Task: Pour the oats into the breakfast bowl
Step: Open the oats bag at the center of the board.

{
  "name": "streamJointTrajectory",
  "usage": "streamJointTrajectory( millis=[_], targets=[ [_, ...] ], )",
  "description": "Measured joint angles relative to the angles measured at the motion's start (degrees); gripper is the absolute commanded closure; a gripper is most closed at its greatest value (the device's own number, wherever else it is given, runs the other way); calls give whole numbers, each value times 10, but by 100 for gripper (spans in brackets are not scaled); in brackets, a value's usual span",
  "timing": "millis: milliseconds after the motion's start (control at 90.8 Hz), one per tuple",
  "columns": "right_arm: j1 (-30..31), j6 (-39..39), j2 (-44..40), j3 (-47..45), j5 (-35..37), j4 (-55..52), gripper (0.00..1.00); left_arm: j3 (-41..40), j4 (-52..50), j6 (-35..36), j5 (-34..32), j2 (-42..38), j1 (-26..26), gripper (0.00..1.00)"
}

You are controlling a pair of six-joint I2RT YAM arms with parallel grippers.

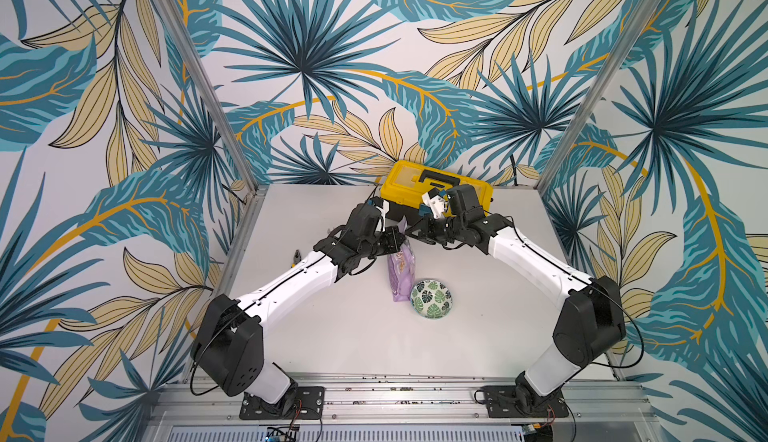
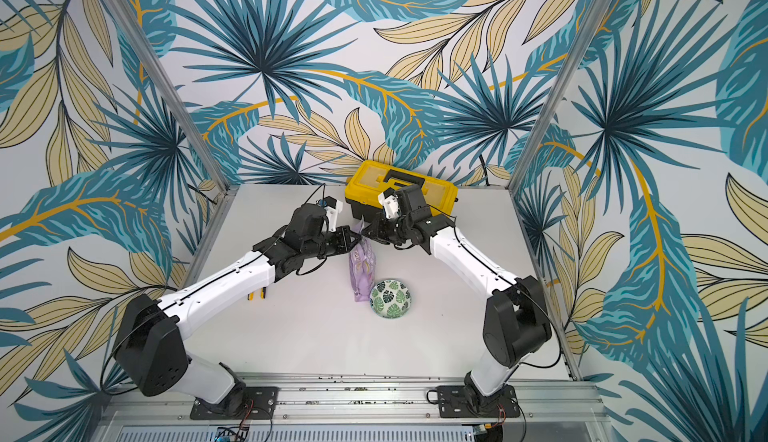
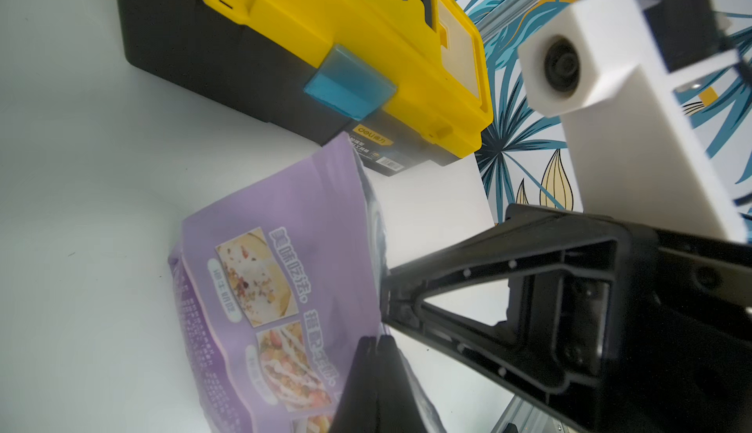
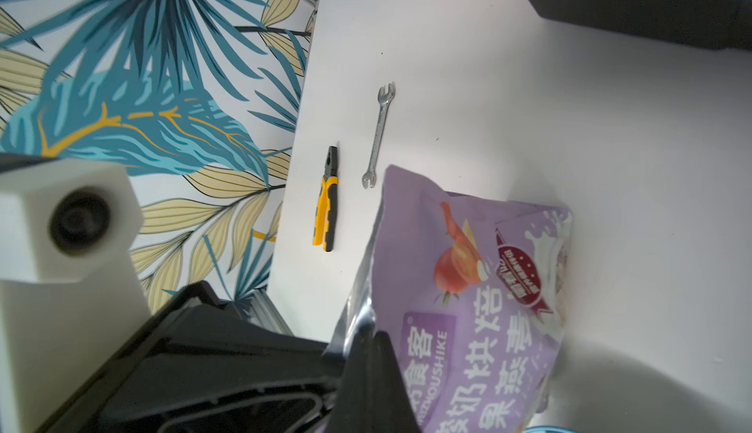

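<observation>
The pouch's top edge lies nearly shut under both grippers, so my left gripper should retake the pouch's food-photo side [image 3: 356, 288], my right gripper the other side, and spread them.
The lilac pouch [image 1: 401, 271] [image 2: 363, 271] stands upright on the white table, just left of the breakfast bowl [image 1: 431, 298] [image 2: 390, 298], which is white with green leaves. The oats are hidden inside the pouch. My left gripper [image 1: 395, 241] [image 3: 376, 341] is shut on the pouch's top edge from the left. My right gripper [image 1: 410, 232] [image 4: 371, 335] is shut on that same top edge from the right. In the left wrist view the pouch [image 3: 285, 215] shows its food photos. In the right wrist view the pouch [image 4: 468, 288] shows its darker label panel and a silver inner edge.
A yellow-and-black toolbox [image 1: 432, 182] [image 3: 325, 36] stands at the back, close behind both wrists. Yellow-handled pliers [image 4: 325, 215] [image 2: 257, 294] and a steel wrench [image 4: 378, 133] lie on the table's left side, near its edge.
</observation>
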Motion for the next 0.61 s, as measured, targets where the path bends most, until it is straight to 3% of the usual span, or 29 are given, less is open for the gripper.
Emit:
streamJointTrajectory(
  millis=[121, 330, 606],
  targets=[
    [2, -10, 0, 2, 9, -6, 100, -2, 4, -1, -2, -5, -1, 76],
    [3, -31, -1, 11, 41, -30, 100, -4, 3, 1, -8, -8, -2, 76],
    [6, -44, -9, 11, 57, -41, 100, -4, 4, 3, -5, -8, -2, 93]
  ],
)
